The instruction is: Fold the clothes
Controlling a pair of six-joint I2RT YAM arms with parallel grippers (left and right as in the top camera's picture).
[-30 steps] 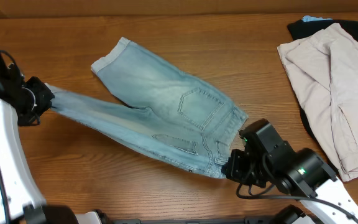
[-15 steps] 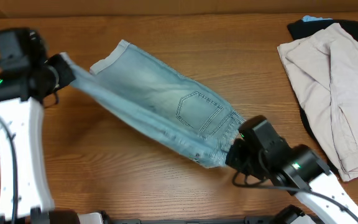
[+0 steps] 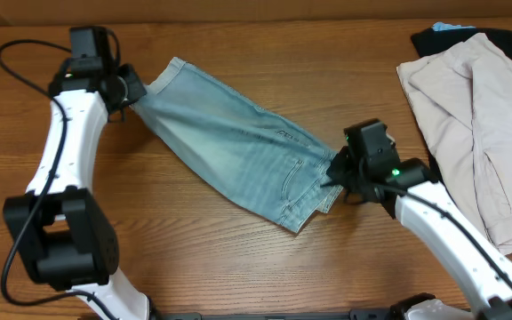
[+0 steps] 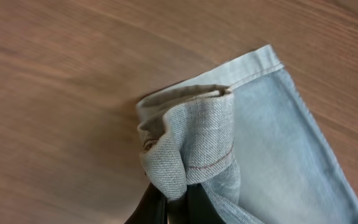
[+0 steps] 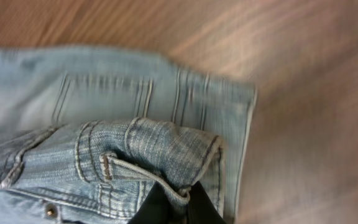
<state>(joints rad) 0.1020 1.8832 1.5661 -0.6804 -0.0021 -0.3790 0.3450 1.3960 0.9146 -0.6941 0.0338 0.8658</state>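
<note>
The upper leg hem is pinched by my left gripper in a heap off the lower hem, so I should open it, lay the upper hem flat, then grip the leg end (image 3: 172,78).
The light-blue denim shorts (image 3: 238,151) lie folded lengthwise across the table, one half laid over the other. My left gripper (image 3: 132,89) is shut on a leg hem at the far left end; the bunched hem (image 4: 191,149) shows in the left wrist view, pinched between my fingers (image 4: 178,202). My right gripper (image 3: 334,171) is shut on the waistband at the right end; the waistband with a belt loop (image 5: 148,158) shows in the right wrist view, held by my fingers (image 5: 180,208). A beige garment (image 3: 474,116) lies at the right on a black garment (image 3: 505,37).
The wooden table (image 3: 238,267) stretches around the shorts. The beige and black pile sits close to my right arm. A bit of light-blue cloth (image 3: 452,27) peeks out at the pile's far edge. A black cable loops from my left arm at the far left.
Both grippers carried the near half of the shorts away from the front edge and laid it over the far half. The left gripper swung far back and right; the right moved back.
</note>
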